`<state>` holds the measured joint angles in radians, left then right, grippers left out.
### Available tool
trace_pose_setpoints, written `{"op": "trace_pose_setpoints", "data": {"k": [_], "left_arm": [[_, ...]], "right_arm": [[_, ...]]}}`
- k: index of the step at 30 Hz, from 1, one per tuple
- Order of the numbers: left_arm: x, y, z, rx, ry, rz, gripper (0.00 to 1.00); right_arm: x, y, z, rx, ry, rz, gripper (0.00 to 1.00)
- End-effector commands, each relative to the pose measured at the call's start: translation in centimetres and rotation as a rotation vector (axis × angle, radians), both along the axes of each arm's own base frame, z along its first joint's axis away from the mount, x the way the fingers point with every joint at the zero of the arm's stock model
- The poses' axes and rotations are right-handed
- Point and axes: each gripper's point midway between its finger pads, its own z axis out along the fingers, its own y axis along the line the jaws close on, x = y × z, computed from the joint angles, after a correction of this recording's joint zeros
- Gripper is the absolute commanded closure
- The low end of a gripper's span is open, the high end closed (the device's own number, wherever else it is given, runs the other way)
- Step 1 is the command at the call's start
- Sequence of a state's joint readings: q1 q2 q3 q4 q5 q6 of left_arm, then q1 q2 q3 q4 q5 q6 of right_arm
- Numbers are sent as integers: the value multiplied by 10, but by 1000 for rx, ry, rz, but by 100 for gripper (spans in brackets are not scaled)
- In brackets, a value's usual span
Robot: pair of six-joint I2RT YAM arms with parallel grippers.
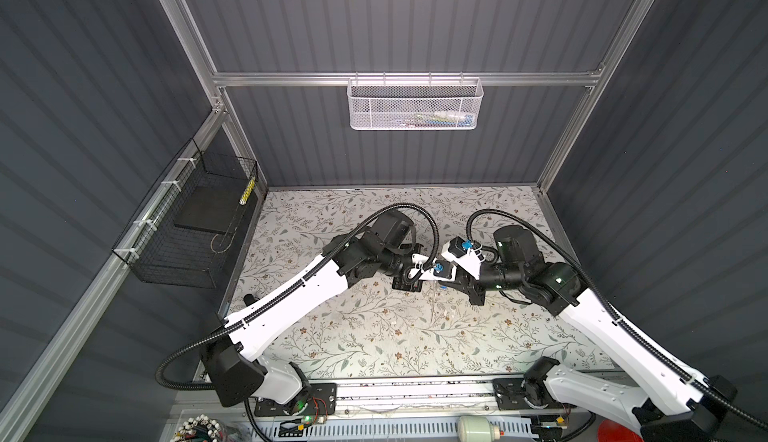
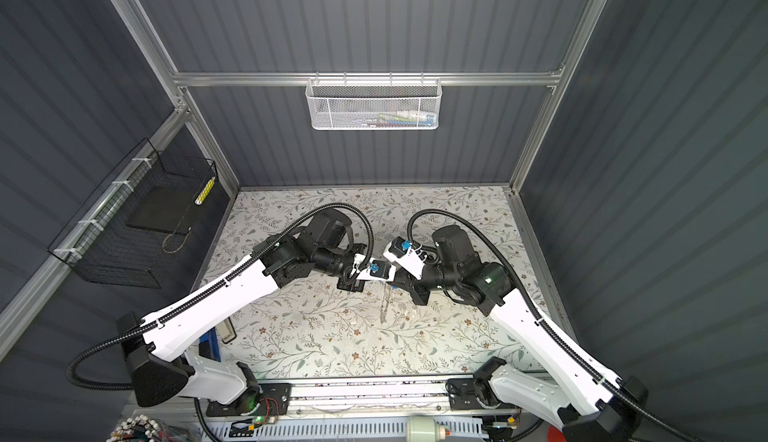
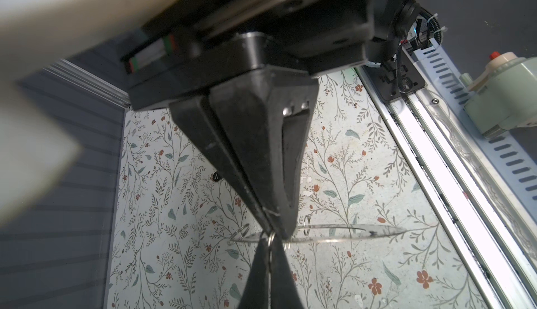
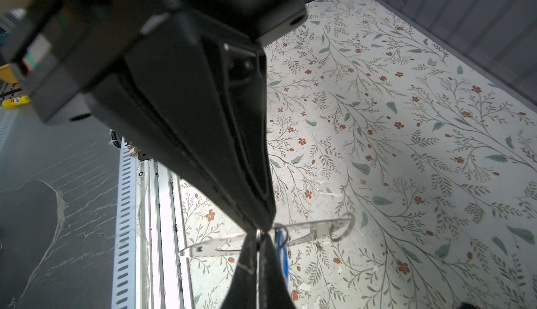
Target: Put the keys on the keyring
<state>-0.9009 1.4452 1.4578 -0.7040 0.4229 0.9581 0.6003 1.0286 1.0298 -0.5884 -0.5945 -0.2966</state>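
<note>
My right gripper pinches the silver piece at my left gripper's fingers while the blue tag hangs outside. Next, I open it and take the blue tag [image 4: 283, 254].
Both grippers meet tip to tip just above the middle of the floral table [image 1: 374, 336]. My left gripper [image 3: 271, 239] is shut on the keyring [image 3: 272, 236], a thin silver ring seen edge-on between its fingers. The right gripper [image 4: 258, 239] is shut too, pinching a small silver metal piece [image 4: 258, 234] at the same spot. Whether that piece is a key or the ring's edge I cannot tell. A blue tag [image 4: 280, 249] hangs on a thin loop beside the tips. No key shows plainly. In both top views the wrist cameras hide the fingertips.
A clear strip [image 4: 308, 232] carrying small rings [image 4: 343, 226] hangs at the grippers' tips, above the table. Along the table's front edge runs an aluminium rail [image 3: 436, 162], with a pale green cylinder [image 3: 505, 95] beyond it. A white mesh basket [image 1: 415, 105] hangs on the back wall and a black wire basket [image 1: 187, 227] on the left wall.
</note>
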Motion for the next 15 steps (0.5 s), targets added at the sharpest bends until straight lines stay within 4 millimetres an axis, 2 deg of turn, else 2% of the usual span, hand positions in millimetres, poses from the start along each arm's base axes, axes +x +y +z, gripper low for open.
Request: {"op": "trace_pose_setpoints", "data": {"k": [1,3,6,8,12,15], "left_arm": [[-10,-3,-3,16,40,-42,100],[-11,-3,-1,9,52,-43,100],[-14,-3,3,-13,77,-38,100],[-17,-3,6,-36,84,-43,100],[-11,3,23,-181,170,-14,100],[-5,9,43,-316,229,-1,100]], "right_arm": [[3,6,29,73,-82,18,100],[4,5,30,72,-91,11,98],[7,-1,28,55,-125,-21,87],[11,-8,28,58,-172,-67,76],[13,-20,22,70,-233,-138,65],[13,-27,29,127,-288,-189,61]]}}
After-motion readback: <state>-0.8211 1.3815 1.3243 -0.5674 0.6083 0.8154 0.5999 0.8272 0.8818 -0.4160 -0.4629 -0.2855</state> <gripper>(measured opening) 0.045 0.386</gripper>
